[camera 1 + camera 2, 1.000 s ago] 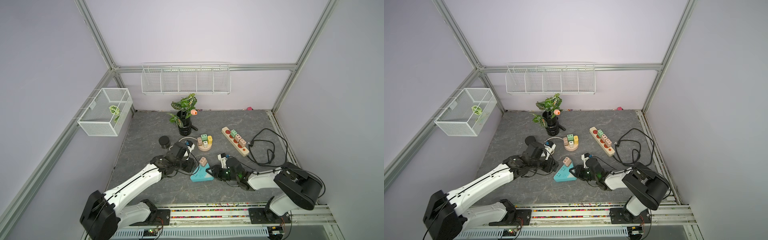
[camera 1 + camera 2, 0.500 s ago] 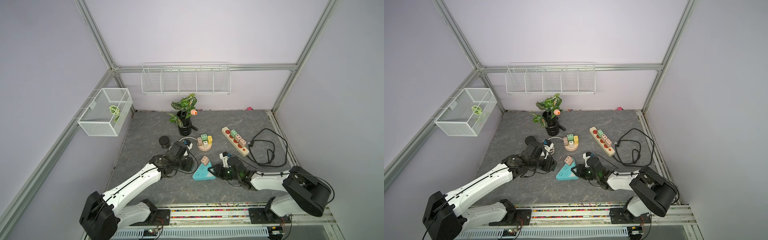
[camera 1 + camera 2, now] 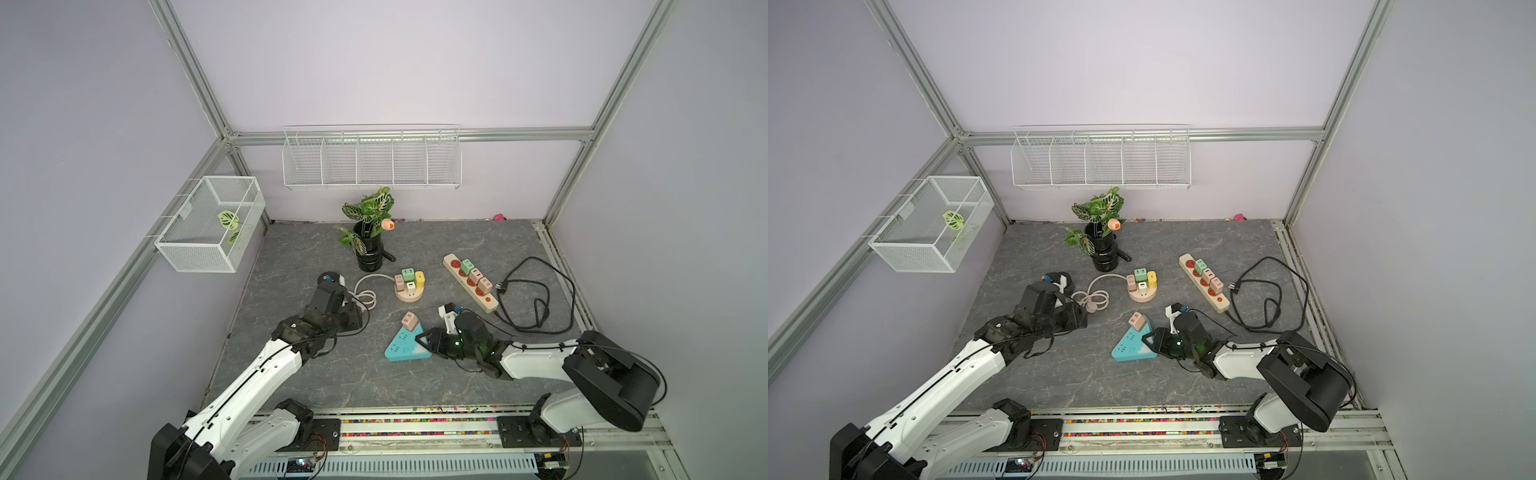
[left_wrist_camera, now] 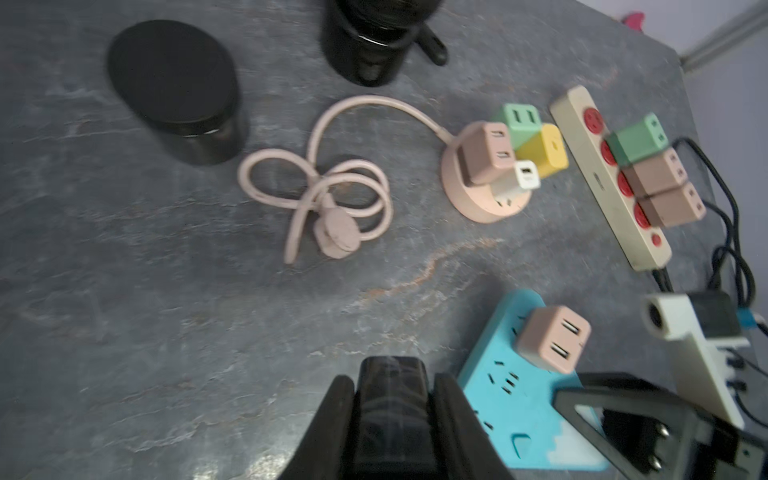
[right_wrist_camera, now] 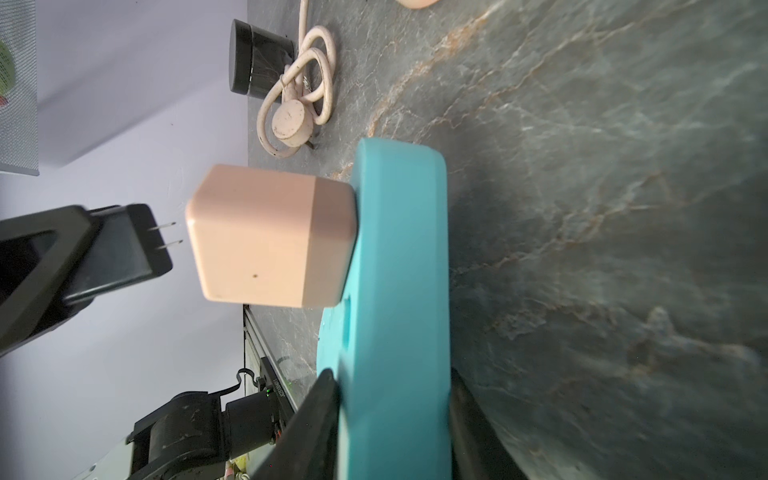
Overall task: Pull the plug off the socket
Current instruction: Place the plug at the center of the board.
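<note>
My left gripper needs to let go of the black plug on the grey table (image 3: pixel 326 361) (image 4: pixel 268 440), in the space between the black jar and the table's front edge.
A teal triangular socket (image 3: pixel 405 347) (image 3: pixel 1129 347) is held just above the grey table, and a pink plug (image 3: pixel 409 321) (image 5: pixel 270 237) stands plugged into its far corner. My right gripper (image 3: pixel 424 343) (image 5: pixel 392 386) is shut on the socket's edge, one finger on each flat face. My left gripper (image 3: pixel 353 318) (image 4: pixel 392 386) is shut on a black plug (image 4: pixel 392 399). In the right wrist view the black plug (image 5: pixel 124 249) hangs free of the socket, a short gap from the pink plug, its two bare prongs pointing at it. In the left wrist view the socket (image 4: pixel 511 399) lies just beside the left fingers.
A round pink socket (image 3: pixel 409 286) with several plugs and a coiled pink cord (image 3: pixel 365 291) lies behind. A cream power strip (image 3: pixel 469 282) with its black cable (image 3: pixel 536 299) is at the back right. A potted plant (image 3: pixel 370 253) and a black jar (image 4: pixel 174 87) stand further back.
My left gripper has drawn back to the left, away from the teal socket, with the black plug in it. The right gripper has stayed clamped on the socket in about the same place.
</note>
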Motion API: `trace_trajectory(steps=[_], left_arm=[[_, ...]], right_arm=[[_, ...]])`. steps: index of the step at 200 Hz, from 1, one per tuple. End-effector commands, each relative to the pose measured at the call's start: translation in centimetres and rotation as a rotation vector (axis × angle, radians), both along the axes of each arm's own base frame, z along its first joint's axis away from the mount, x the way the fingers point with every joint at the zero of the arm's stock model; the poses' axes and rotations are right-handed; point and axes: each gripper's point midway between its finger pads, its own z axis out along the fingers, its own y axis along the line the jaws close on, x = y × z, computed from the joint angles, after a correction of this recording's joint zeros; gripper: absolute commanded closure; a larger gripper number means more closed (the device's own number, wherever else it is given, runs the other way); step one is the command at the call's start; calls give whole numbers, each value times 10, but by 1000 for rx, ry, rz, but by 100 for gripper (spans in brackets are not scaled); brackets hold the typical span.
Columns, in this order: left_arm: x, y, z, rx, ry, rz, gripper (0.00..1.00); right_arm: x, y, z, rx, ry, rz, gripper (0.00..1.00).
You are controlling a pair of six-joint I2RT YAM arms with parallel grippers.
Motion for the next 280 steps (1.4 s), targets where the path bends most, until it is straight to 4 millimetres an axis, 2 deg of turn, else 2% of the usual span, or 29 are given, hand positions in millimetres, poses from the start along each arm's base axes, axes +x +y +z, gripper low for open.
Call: trace_trajectory(steps=[1,43,76,107,148,166,182,214,228,263,280], left_arm=[[1,15,1,-95,-5,107,100],[6,71,-21,-218,12,355,100],[8,92,-30,-353,7,484,100],[6,104,-50,-410,28,557,100],[9,103,-69,-438,49,564,100],[9,105,-74,-418,58,570,87],[8,109,-78,-393,61,586,71],[4,120,-81,-341,68,633,52],[2,124,-81,-326,65,651,47],[-5,134,-82,-287,69,702,41],[-7,140,-72,-262,38,713,40]], right_arm=[[-25,-41,-56,-249,114,-1,59],[-25,-45,-52,-276,99,-4,51],[-26,-47,-50,-285,91,5,50],[-26,-47,-46,-286,78,8,49],[-25,-48,-43,-294,67,18,48],[-25,-47,-42,-294,67,21,48],[-26,-48,-42,-295,63,24,48],[-27,-50,-42,-299,61,20,49],[-27,-51,-42,-302,61,19,49],[-27,-50,-41,-302,57,20,49],[-28,-49,-42,-298,57,33,49]])
